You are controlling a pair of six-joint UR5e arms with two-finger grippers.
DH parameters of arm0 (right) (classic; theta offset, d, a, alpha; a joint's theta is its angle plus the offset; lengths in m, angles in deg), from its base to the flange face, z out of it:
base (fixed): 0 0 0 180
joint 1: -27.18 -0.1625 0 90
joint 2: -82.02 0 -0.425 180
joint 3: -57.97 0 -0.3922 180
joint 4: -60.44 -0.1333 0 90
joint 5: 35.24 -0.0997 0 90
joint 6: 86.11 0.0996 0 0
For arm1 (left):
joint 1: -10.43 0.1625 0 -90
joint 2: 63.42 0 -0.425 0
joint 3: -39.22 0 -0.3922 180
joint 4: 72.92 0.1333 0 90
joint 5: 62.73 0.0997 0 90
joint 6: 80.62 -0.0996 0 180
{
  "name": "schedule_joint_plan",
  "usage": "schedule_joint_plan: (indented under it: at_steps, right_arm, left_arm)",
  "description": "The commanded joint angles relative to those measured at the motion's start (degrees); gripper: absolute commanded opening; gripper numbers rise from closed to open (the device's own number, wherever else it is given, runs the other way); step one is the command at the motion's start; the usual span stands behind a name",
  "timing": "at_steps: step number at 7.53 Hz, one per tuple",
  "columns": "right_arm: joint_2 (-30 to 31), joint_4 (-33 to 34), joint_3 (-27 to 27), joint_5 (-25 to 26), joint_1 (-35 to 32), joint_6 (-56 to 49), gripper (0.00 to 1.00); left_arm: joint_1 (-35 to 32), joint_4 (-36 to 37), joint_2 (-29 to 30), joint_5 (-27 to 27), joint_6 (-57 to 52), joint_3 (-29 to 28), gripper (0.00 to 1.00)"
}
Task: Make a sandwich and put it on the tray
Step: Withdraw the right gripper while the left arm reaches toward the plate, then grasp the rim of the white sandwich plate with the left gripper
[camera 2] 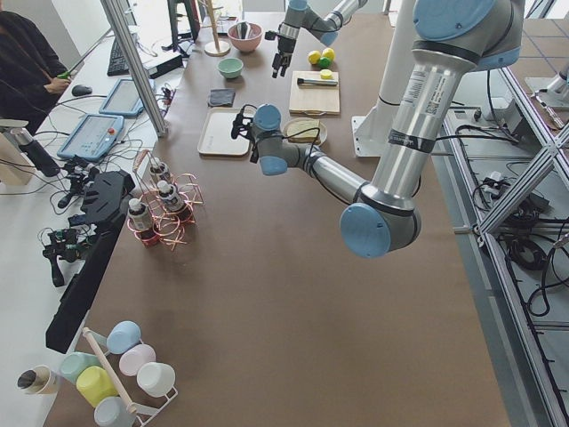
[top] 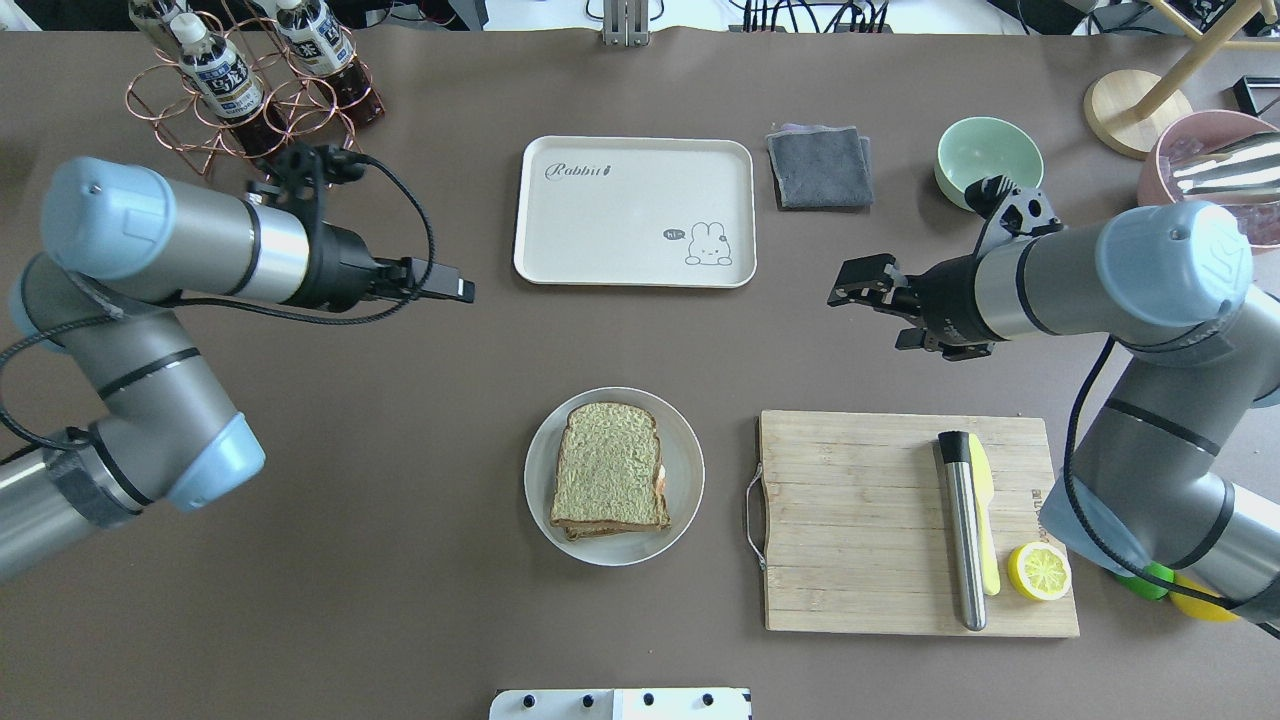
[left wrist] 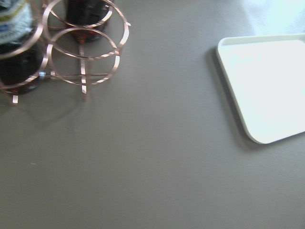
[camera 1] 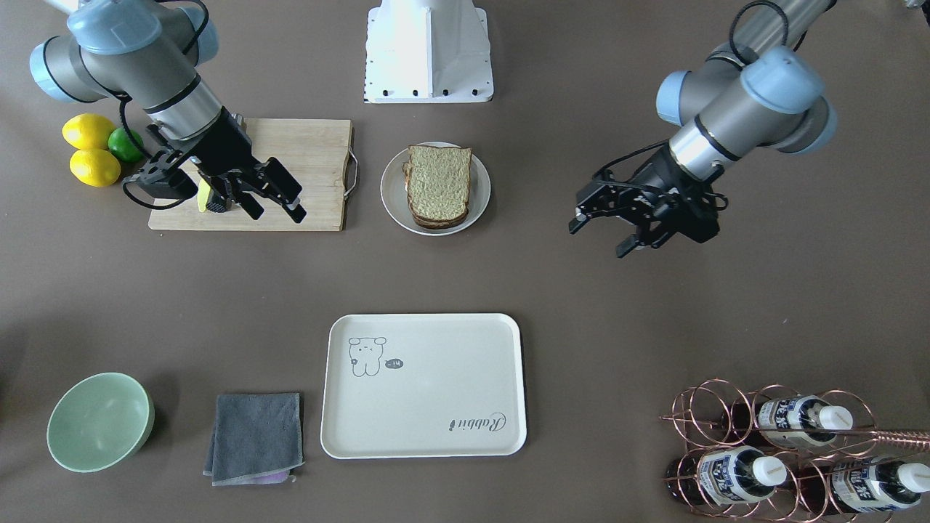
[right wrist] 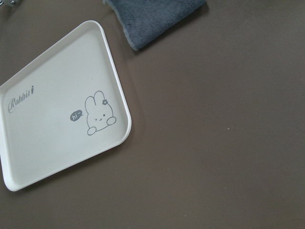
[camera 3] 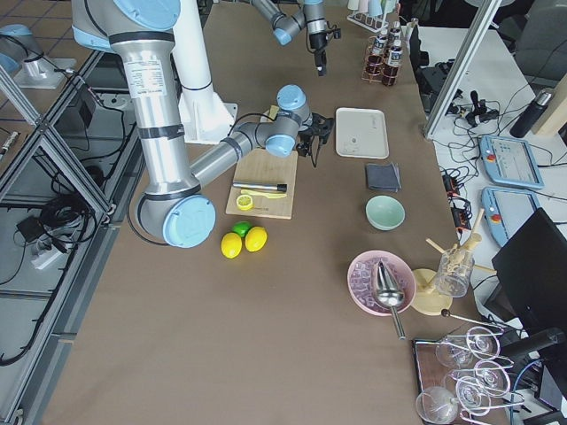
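I need to close my left gripper on the white plate's rim (camera 1: 489, 184), on the side away from the cutting board, to lift the plate with the sandwich.
The sandwich (top: 610, 465) is a stack of tan, brown-crusted bread slices on a round white plate (top: 688, 450) at the table's middle; a sliver of egg shows at its edge. It also shows in the front view (camera 1: 438, 185). The cream tray (top: 620, 220) lies bare farther out, and shows in the front view (camera 1: 436, 414) and in both wrist views (left wrist: 267, 86) (right wrist: 52, 133). My left gripper (camera 1: 597, 240) hangs open and empty above bare table beside the tray. My right gripper (camera 1: 277, 215) hangs open and empty over bare table near the tray.
A wooden cutting board (top: 860, 520) holds a knife (top: 962, 530) and a half lemon (top: 1038, 571). Two lemons (camera 1: 91, 149) and a lime lie beside it. A grey cloth (top: 820, 167) and a green bowl (top: 988, 158) sit past the tray. A copper bottle rack (top: 250, 90) stands at the far left.
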Motion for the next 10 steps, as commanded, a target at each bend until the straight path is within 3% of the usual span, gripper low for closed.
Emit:
schedule_joint_plan:
  at_steps: [1, 3, 5, 6, 8, 10]
  right_arm:
    - [5.1, 6.4, 0.3, -6.9, -8.2, -14.0, 1.00]
    - [10.1, 10.6, 0.5, -10.5, -12.9, -27.2, 1.00]
    - [14.8, 11.8, -0.3, -10.5, -14.8, -36.8, 1.00]
    - [14.8, 15.5, -1.2, -10.1, -16.9, -43.3, 1.00]
    - [15.0, 25.3, -1.0, -10.6, -23.4, -58.7, 1.00]
    - [17.3, 28.1, -1.6, -10.6, -28.1, -70.3, 1.00]
  left_arm:
    - [11.6, 0.2, 3.7, 13.3, 6.3, 0.3, 0.98]
    - [11.8, 0.7, 2.7, 13.1, 8.3, 0.7, 0.98]
    - [11.8, 6.8, 2.2, 13.5, 8.3, 0.9, 0.97]
    - [11.8, 11.3, 2.2, 15.0, 7.7, 1.5, 0.97]
    - [13.2, 11.5, 2.3, 16.0, 6.1, 1.8, 0.97]
    - [15.0, 10.9, 2.3, 16.3, 6.1, 1.8, 0.96]
